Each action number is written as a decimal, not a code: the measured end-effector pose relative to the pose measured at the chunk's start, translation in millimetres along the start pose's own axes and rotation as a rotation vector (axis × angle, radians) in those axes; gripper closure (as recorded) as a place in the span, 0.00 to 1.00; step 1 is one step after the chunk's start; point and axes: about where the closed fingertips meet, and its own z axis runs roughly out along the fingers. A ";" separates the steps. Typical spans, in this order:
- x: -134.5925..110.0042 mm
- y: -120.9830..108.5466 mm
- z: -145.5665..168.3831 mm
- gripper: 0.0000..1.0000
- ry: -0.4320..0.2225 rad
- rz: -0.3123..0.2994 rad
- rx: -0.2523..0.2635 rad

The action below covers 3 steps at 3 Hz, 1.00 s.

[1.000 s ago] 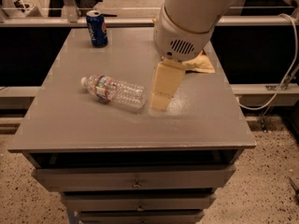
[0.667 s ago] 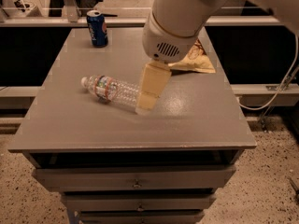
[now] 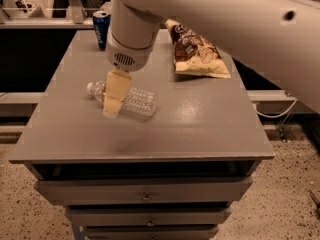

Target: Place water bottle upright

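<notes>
My gripper is to go around the upper half of the water bottle [image 3: 112,93], just behind its white cap. It will close there.
The water bottle [image 3: 135,101] lies on its side on the grey table top [image 3: 190,129], left of the middle, with its white cap pointing left and away. It is clear and ribbed. My gripper [image 3: 113,109] hangs from the big white arm and sits directly over the bottle's middle, hiding the label band. Its cream-coloured finger [image 3: 116,91] reaches down across the bottle's near side.
A blue soda can [image 3: 101,29] stands upright at the table's far left corner. A yellow-brown chip bag [image 3: 195,51] lies at the far right. Drawers run below the table's front edge. The arm spans the upper right of the view.
The gripper has moved left, from beside the bottle's right end to over its middle. The bottle has not moved.
</notes>
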 end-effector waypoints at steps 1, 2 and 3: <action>-20.8 -5.2 33.6 0.00 0.020 0.034 -0.024; -27.0 -6.0 61.9 0.00 0.046 0.070 -0.047; -28.2 -10.2 84.5 0.00 0.064 0.100 -0.061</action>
